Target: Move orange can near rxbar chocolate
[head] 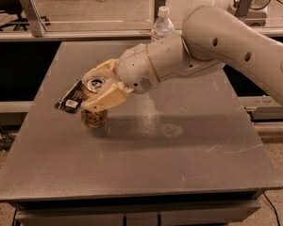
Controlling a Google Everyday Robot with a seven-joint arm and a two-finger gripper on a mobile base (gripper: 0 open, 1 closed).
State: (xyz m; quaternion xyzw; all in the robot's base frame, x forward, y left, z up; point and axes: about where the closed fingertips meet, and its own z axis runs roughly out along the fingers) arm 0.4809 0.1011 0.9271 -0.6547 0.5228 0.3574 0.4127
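Observation:
Next, I release the orange can upright on the grey table (93, 105), close against the rxbar chocolate's table-middle side.
The orange can (94, 117) stands upright on the grey table (146, 173), left of the middle, its silver top (95, 84) with pull tab showing. My gripper (97, 89) is shut on the orange can, one cream finger (106, 99) across its front and the other behind it. The rxbar chocolate (70, 98), a flat black wrapper with a white label patch, lies just left of the can, close to it and partly behind the gripper.
A clear plastic water bottle (162, 25) stands at the table's far edge, behind my arm (217, 46). A metal rail and glass barrier run behind the table. The table's left edge is close to the wrapper.

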